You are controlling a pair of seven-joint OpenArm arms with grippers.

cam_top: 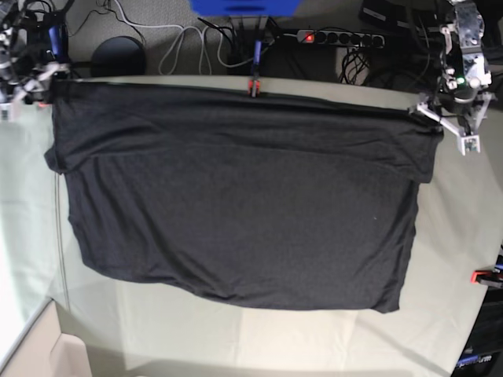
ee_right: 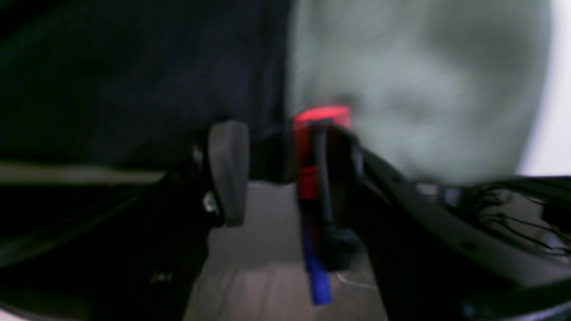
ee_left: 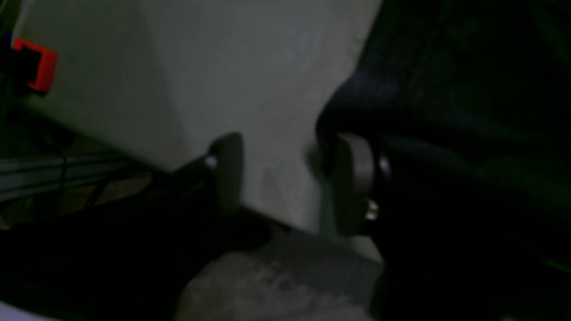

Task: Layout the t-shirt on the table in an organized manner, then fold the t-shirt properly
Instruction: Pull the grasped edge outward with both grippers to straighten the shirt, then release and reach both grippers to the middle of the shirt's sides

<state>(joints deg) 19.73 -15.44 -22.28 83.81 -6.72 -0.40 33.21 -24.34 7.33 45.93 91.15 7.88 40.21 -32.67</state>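
The robot's left gripper needs to next move to the charcoal t-shirt's side edge (cam_top: 404, 253), halfway between its sleeve and bottom corner, and close there.
The charcoal t-shirt (cam_top: 236, 196) lies spread flat on the table (cam_top: 236, 330), plain side up, its top edge along the far edge. My left gripper (cam_top: 446, 126) stands at the shirt's far right corner. In the left wrist view the left gripper (ee_left: 290, 178) is open, bare table (ee_left: 223, 67) shows in the gap, and the shirt (ee_left: 446, 89) bunches against its right finger (ee_left: 354, 178). My right gripper (cam_top: 33, 85) is at the far left corner. Close up, the right gripper (ee_right: 281, 174) is open, with the shirt (ee_right: 134, 67) behind its left finger (ee_right: 227, 171).
A red clamp (cam_top: 253, 85) grips the far table edge at the middle, and another red clamp (cam_top: 483, 276) sits at the right edge. One red clamp (ee_left: 42, 64) shows in the left wrist view; a blurred red clamp with a blue handle (ee_right: 319, 133) shows beside the right gripper. Cables and a power strip (cam_top: 338, 36) lie beyond the table.
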